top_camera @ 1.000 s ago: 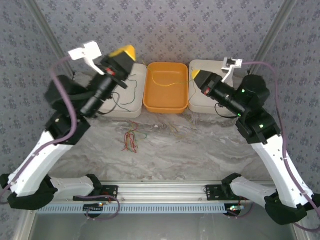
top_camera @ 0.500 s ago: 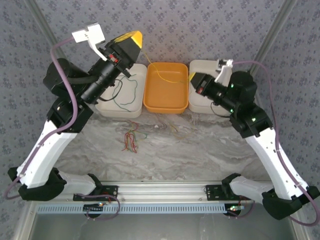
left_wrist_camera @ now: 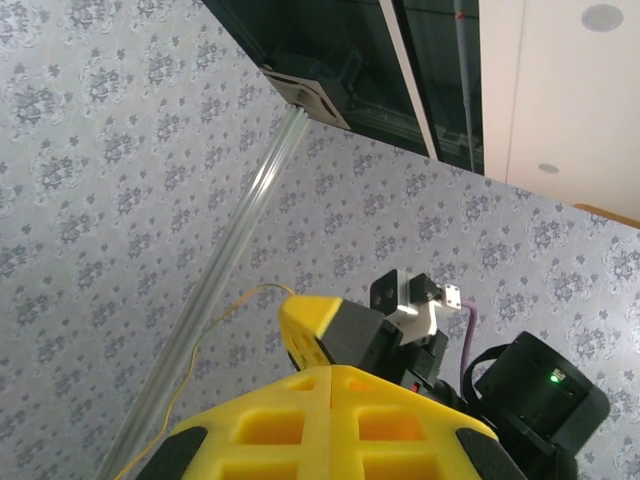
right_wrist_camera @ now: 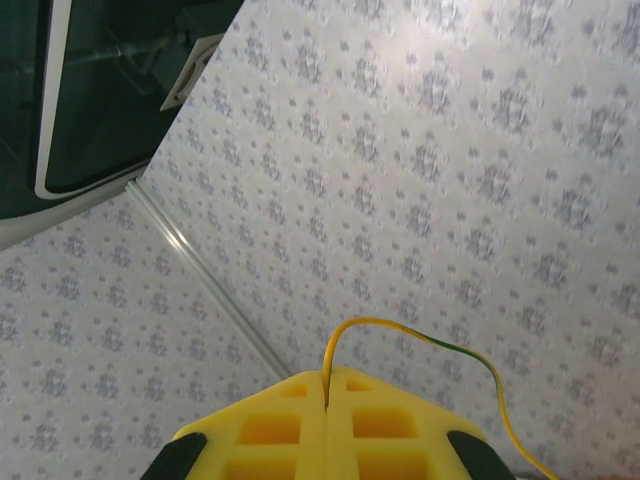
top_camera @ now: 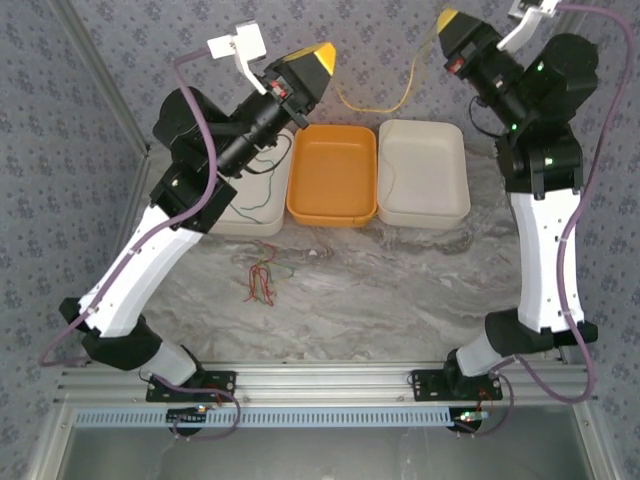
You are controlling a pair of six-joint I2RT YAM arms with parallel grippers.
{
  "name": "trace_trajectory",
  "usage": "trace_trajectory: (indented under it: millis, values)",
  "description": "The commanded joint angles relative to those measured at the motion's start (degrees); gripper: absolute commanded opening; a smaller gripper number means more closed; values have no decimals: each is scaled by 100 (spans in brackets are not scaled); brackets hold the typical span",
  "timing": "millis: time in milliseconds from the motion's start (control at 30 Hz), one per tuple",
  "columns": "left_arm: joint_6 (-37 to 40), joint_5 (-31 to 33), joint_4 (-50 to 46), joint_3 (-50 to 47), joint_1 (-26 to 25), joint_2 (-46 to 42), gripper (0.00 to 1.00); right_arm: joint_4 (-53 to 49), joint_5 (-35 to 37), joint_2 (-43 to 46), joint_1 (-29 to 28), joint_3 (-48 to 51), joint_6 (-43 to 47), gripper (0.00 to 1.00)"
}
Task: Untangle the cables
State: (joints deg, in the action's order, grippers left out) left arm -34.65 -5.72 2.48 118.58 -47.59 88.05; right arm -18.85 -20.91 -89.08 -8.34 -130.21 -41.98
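Observation:
The robot's right gripper should release the yellow cable in the back half of the white tray point(top_camera: 421, 161) that is nearest that gripper.
Both arms are raised high over the trays at the back. A yellow cable point(top_camera: 375, 107) sags in the air between my left gripper point(top_camera: 326, 54) and my right gripper point(top_camera: 446, 19). In the right wrist view the right gripper point(right_wrist_camera: 327, 372) is shut on this yellow cable point(right_wrist_camera: 420, 340), which rises from the seam and arcs right. My left gripper point(left_wrist_camera: 330, 368) is shut; the yellow cable point(left_wrist_camera: 225, 305) runs past its left side, and the pinch point is hidden. A green cable point(top_camera: 262, 195) lies in the left white tray point(top_camera: 225, 222). A red, green and yellow tangle point(top_camera: 262, 280) lies on the table.
An orange tray point(top_camera: 330, 216) stands at the back middle, with a white tray point(top_camera: 425, 215) to its right. Patterned walls close the back and sides. The marble tabletop point(top_camera: 400, 300) stretches in front of the trays.
Both arms have risen and swung toward the back wall. The yellow cable has come along with them and still hangs between the grippers.

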Motion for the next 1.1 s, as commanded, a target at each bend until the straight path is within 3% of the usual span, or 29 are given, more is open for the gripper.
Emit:
trace_trajectory:
  millis: [0, 133, 333, 700, 800, 967, 1067]
  values:
    - [-123, -224, 453, 360, 51, 270, 0, 403, -411, -308, 378, -273, -170, 0]
    - [-144, -229, 572, 675, 95, 587, 0, 1036, -467, -669, 692, -680, -450, 0]
    - [-348, -387, 293, 1701, 195, 1359, 0, 737, -508, -2046, 1087, -2921, -746, 0]
    - [-841, -604, -677, 4609, 601, 3435, 0, 2038, -254, -2996, 1650, -2931, -1656, 0]
    - [-1164, -687, -757, 5100, 872, 3979, 0, 1821, -317, -3168, 1627, -2897, -1498, 0]
    - [-1510, -918, -789, 5140, 1115, 4479, 0, 1136, -389, -3232, 1485, -2404, -1028, 0]
    - [-1523, -1000, -977, 5138, 1137, 4697, 0, 256, -49, -3163, 1297, -2039, -424, 0]
